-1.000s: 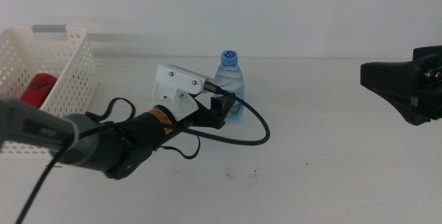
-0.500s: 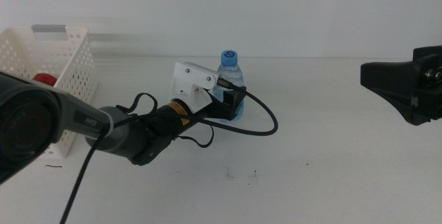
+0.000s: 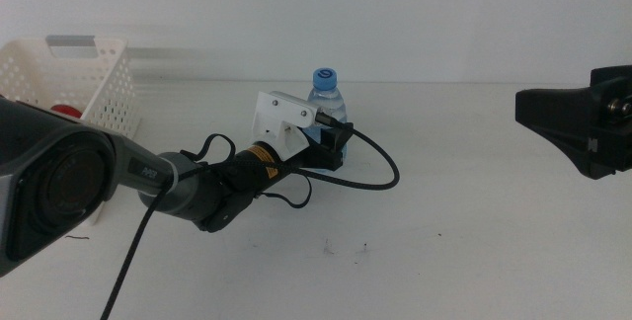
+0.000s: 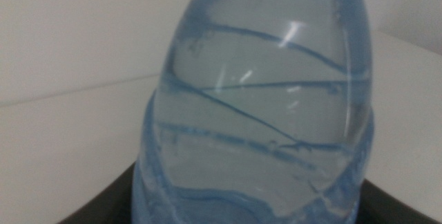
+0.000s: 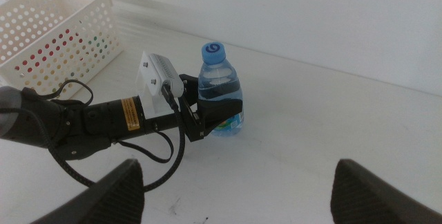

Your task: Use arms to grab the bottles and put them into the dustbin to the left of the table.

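The robot's left gripper will release the water bottle on top of the red can inside the white dustbin [image 3: 52,122]. The water bottle still stands on the white table.
A small clear water bottle [image 3: 326,103] with a blue cap stands on the white table [image 3: 474,231], at the middle back. My left gripper [image 3: 331,144] reaches in from the left, and its dark jaws clasp the bottle's lower body on both sides. The right wrist view shows this hold [image 5: 219,111]. In the left wrist view the bottle [image 4: 262,106] fills the picture. The white perforated dustbin [image 3: 104,78] stands at the far left, with a red can [image 3: 61,112] showing inside. The yellow tea bottle is not plainly seen. My right gripper [image 3: 578,127] waits open at the right edge.
A thick black cable [image 3: 380,177] loops from the left wrist over the table in front of the bottle. A few dark specks [image 3: 346,249] lie on the tabletop. Coloured spots show through the dustbin's holes in the right wrist view [image 5: 52,41].
My left gripper has slid forward to the bottle and closed around its lower body. The bottle has shifted slightly up and left. The right arm has not moved.
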Tool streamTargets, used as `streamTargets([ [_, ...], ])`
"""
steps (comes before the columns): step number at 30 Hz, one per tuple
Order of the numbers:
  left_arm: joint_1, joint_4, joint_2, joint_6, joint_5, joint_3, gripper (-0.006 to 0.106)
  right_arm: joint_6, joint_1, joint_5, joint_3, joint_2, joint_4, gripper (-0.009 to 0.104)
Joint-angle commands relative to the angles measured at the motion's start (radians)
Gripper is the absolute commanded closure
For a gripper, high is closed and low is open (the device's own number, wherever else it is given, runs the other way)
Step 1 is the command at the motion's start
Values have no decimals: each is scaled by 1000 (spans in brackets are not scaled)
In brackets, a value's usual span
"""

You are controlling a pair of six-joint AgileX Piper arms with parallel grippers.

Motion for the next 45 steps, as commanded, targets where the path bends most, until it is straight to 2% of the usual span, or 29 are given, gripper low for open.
streamTargets([
  [1,14,22,-7,-40,-32,-4,52,-5,3,-8,-11,-5,-6,4],
  [5,49,193,-82,-150,-29,24,70,-5,3,-8,-11,-5,-6,4],
  [9,101,293,-247,-181,30,111,72,-5,3,-8,-11,-5,-6,4],
  [15,121,376,-556,-345,401,160,72,-5,3,-8,-11,-5,-6,4],
  [18,117,412,-676,-349,489,160,72,-5,3,-8,-11,-5,-6,4],
  [21,117,404,-776,-349,519,160,72,-5,3,-8,-11,-5,-6,4],
  [26,117,309,-873,-341,671,132,72,-5,3,-8,-11,-5,-6,4],
  [28,117,203,-891,-302,787,110,72,-5,3,-8,-11,-5,-6,4],
  [31,117,-46,-907,-21,1043,50,72,-5,3,-8,-11,-5,-6,4],
  [33,117,-156,-907,182,1228,-18,72,-5,3,-8,-11,-5,-6,4],
  [36,142,-261,-887,339,1396,-134,72,-5,3,-8,-11,-5,-6,4],
  [40,222,-337,-821,432,1566,-296,72,-5,3,-8,-11,-5,-6,4],
  [42,309,-434,-771,531,1658,-380,72,-5,3,-8,-11,-5,-6,4],
  [45,430,-531,-695,624,1783,-481,72,-5,3,-8,-11,-5,-6,4],
])
